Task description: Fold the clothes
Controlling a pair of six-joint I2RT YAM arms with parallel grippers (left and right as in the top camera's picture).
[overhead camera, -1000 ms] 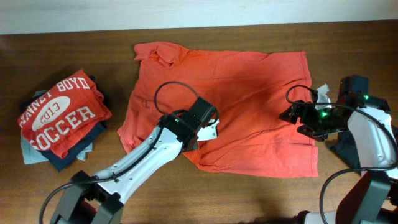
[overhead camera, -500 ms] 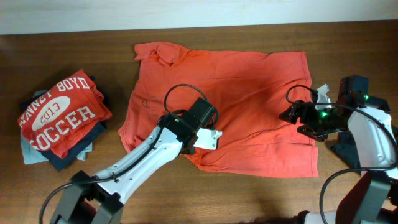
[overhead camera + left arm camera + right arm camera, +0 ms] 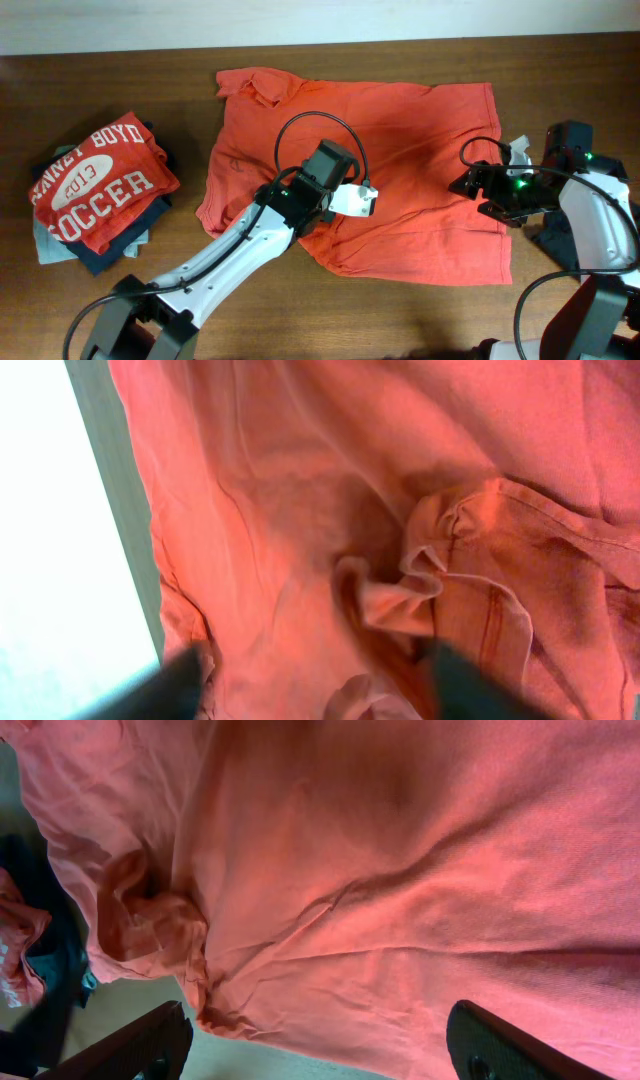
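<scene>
The sleeve fold is lying crumpled over the lower middle of the shirt, so next my left gripper grabs its open edge [image 3: 398, 607] and pulls it outward, away from my base.
An orange-red collared shirt [image 3: 400, 150] lies spread on the table's middle, collar [image 3: 255, 85] at the far left. My left gripper [image 3: 357, 198] hovers over its lower middle. In the left wrist view that gripper [image 3: 320, 690] is open, its blurred fingers [image 3: 175, 685] either side of a crumpled sleeve fold [image 3: 440, 575]. My right gripper [image 3: 466, 185] is at the shirt's right edge. It is open [image 3: 320, 1055] with flat shirt cloth [image 3: 400, 870] beneath and nothing between its fingers [image 3: 130, 1045]. A stack of folded clothes [image 3: 95, 190], red SOCCER shirt on top, sits at the left.
The wooden table [image 3: 150, 290] ends at a pale wall strip [image 3: 300, 20] along the far side. A dark item [image 3: 548, 238] lies under the right arm near the right edge. The left arm's white link [image 3: 220, 265] crosses the front of the table.
My left gripper has moved right and slightly away across the shirt and has gone from shut to open, letting go of the cloth. The right arm has not moved.
</scene>
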